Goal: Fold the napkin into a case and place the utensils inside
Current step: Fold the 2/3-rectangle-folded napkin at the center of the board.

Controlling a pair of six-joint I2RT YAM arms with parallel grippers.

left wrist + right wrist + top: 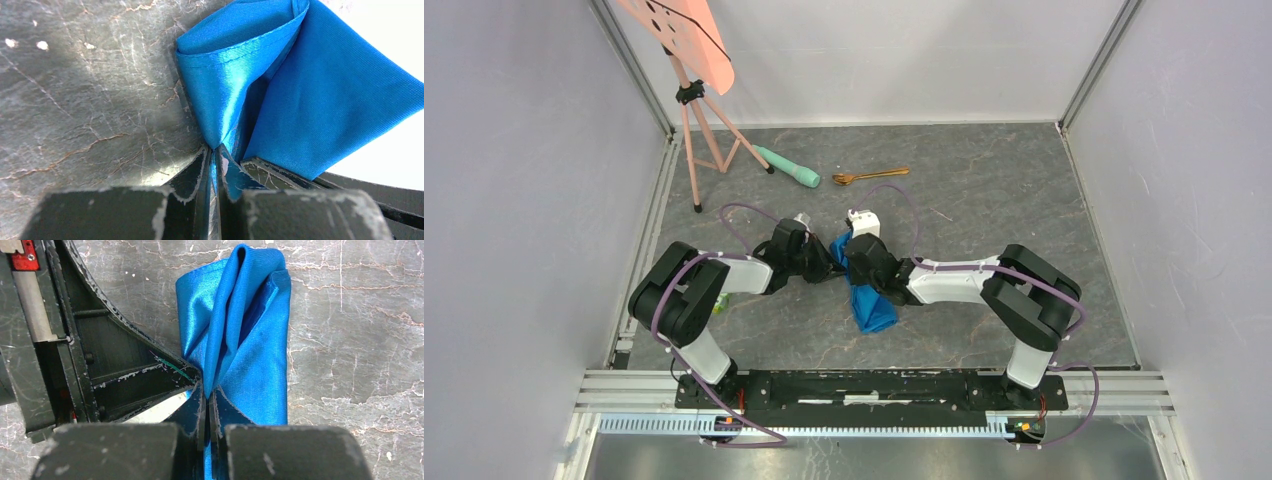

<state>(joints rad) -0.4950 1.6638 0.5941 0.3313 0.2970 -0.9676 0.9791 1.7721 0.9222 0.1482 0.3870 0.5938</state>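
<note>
The napkin's folds bunch up above my right gripper's pinch. I need to open my right gripper to free them and pinch the napkin's edge nearer the napkin's far end (840, 242).
The bright blue napkin (871, 305) lies bunched and folded lengthwise between both arms at the table's centre. My left gripper (832, 262) is shut on one pinched edge of the napkin (280, 90), the cloth fanning out above its jaws (216, 150). From the right, my right gripper (852, 262) is shut on the napkin (240, 330) too, cloth squeezed in its jaws (206, 395). The two grippers nearly touch. One copper-gold utensil, a spoon (870, 175), lies on the table well behind them.
A mint-green cylinder lies left of the spoon. A pink tripod stand (694, 110) holding a pink board stands at the back left. Metal frame rails and white walls bound the grey marbled table (984, 200).
</note>
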